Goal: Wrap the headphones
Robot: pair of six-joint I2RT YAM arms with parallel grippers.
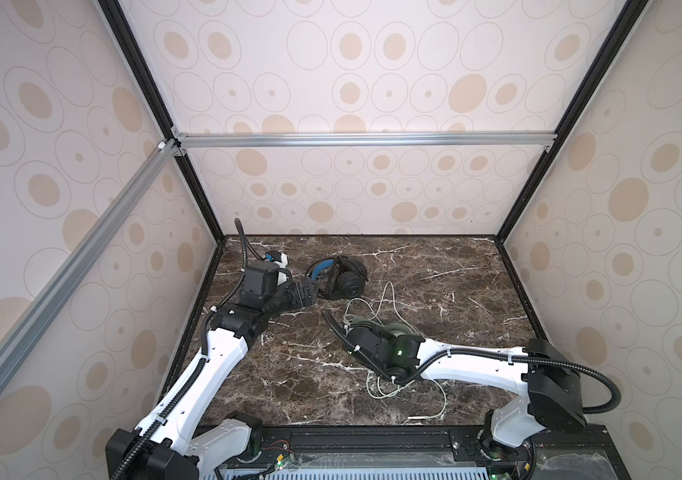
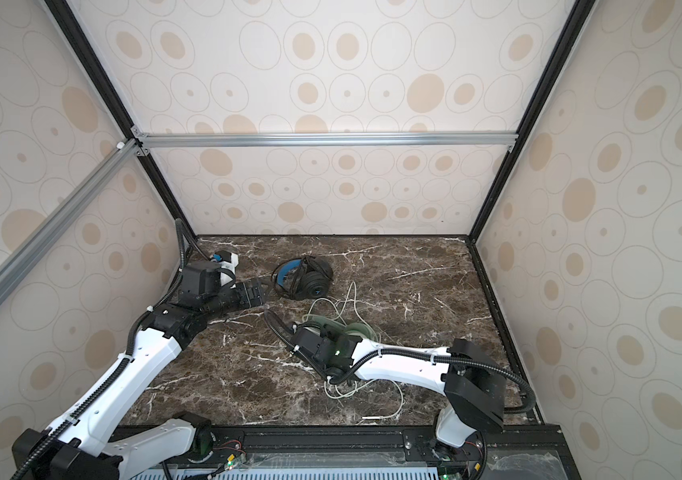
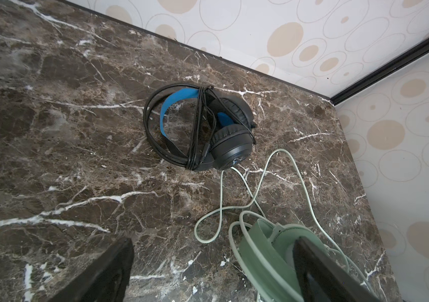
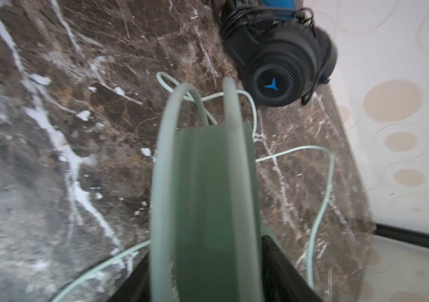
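The left gripper I have will close on the middle of the headband (image 1: 368,322) (image 3: 261,251) of the mint-green headphones and leave the black headphones where they are.
The black headphones (image 1: 341,276) (image 2: 306,276) lie near the back left of the marble table, blue headband lining showing, with their thin black cable wound round them (image 3: 197,130). My left gripper (image 1: 313,293) (image 3: 214,251) hovers open just left of them and holds nothing. The mint-green headphones (image 1: 397,328) (image 3: 265,251) sit mid-table. In the right wrist view their headband (image 4: 208,196), with pale green frame tubes along both edges, stands between the jaws of my right gripper (image 4: 205,248), fingers against either side. The pale cable (image 1: 389,299) trails loose.
Loose loops of pale cable (image 1: 443,399) run under my right arm to the plug (image 1: 416,417) near the front edge. Patterned walls with black posts (image 1: 514,232) close the table on three sides. A black rail (image 1: 372,436) spans the front.
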